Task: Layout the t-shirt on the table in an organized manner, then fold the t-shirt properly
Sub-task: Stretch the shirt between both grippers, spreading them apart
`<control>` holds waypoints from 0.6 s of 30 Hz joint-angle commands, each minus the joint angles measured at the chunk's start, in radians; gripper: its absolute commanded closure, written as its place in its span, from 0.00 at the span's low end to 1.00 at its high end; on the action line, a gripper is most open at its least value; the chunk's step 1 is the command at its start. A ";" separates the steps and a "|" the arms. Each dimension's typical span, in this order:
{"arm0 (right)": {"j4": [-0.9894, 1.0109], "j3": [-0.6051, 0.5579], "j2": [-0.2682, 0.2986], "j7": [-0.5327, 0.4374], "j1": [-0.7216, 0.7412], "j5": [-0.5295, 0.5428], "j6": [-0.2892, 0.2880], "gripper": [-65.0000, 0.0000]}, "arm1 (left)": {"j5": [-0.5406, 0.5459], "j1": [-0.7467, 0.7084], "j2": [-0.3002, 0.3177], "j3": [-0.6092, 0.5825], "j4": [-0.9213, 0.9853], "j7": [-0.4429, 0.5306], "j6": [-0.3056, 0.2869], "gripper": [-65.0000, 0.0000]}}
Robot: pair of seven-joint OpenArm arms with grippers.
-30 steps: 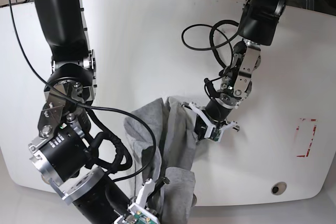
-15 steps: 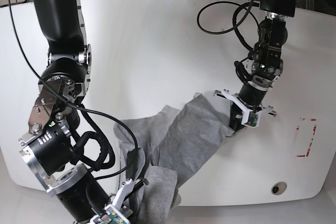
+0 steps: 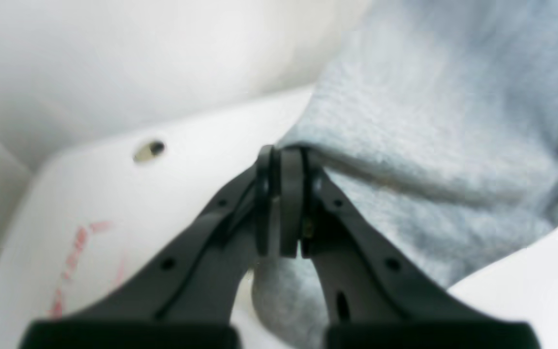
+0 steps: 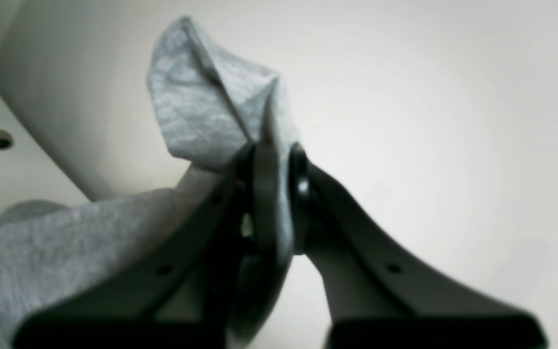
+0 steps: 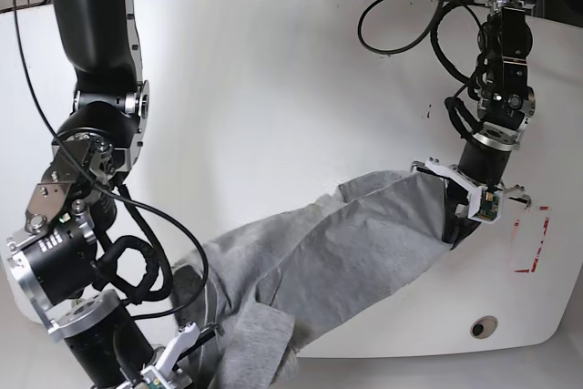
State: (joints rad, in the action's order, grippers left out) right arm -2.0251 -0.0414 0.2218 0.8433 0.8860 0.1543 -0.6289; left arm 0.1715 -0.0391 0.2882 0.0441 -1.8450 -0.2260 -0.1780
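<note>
The t-shirt's end will slip out of my closed left gripper and land on the white table, well inward of the red tape rectangle (image 5: 395, 209).
The heather-grey t-shirt (image 5: 337, 252) is stretched in a long band across the white table (image 5: 273, 97), from the front edge at lower left up to the right. My left gripper (image 5: 452, 230) is at the shirt's right end and is shut on a fabric edge there; up close the left gripper (image 3: 281, 160) pinches the t-shirt (image 3: 429, 121). My right gripper (image 5: 199, 334) is at the table's front edge and is shut on the shirt's other end. In the right wrist view a bunch of the t-shirt (image 4: 201, 106) sticks up past the right gripper (image 4: 271, 162).
A red tape rectangle (image 5: 531, 239) lies just right of the left gripper, with a round grommet (image 5: 483, 326) in front of it. Black cables (image 5: 410, 15) loop over the far right of the table. Part of the shirt hangs over the front edge.
My left gripper has moved right toward the red tape, pulling the shirt out into a longer band. My right arm has drawn back to the left and down with its end.
</note>
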 commanded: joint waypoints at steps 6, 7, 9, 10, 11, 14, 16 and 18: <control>-0.007 0.004 0.043 -0.029 0.091 0.000 0.017 0.99 | 0.007 0.067 0.012 0.102 -0.129 -0.042 0.011 1.00; -0.007 0.004 0.047 -0.029 0.100 0.000 0.017 0.99 | 0.007 0.080 0.012 0.113 -0.138 -0.054 0.011 1.00; -0.001 0.004 0.051 -0.029 0.118 0.000 0.017 0.99 | 0.009 0.106 0.024 0.142 -0.147 -0.072 0.011 1.00; 0.007 0.004 0.051 -0.029 0.126 0.000 0.017 0.99 | 0.009 0.123 0.035 0.158 -0.147 -0.080 0.011 1.00; 0.010 0.004 0.051 -0.029 0.132 0.000 0.017 0.99 | 0.009 0.133 0.042 0.165 -0.147 -0.086 0.011 1.00; 0.022 0.005 0.054 -0.029 0.152 0.000 0.017 0.99 | 0.009 0.183 0.055 0.187 -0.146 -0.117 -0.015 1.00; 0.023 0.005 0.070 -0.029 0.154 0.000 0.017 0.99 | 0.010 0.203 0.056 0.205 -0.147 -0.148 -0.044 1.00; 0.023 0.005 0.081 -0.029 0.150 0.000 0.017 0.99 | 0.010 0.219 0.056 0.227 -0.149 -0.172 -0.068 1.00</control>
State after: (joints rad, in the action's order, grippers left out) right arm -1.9987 -0.0410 0.2821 0.8368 1.0023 0.1596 -0.6254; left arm 0.1776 0.1516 0.3355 0.2527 -1.9759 -0.4015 -0.2279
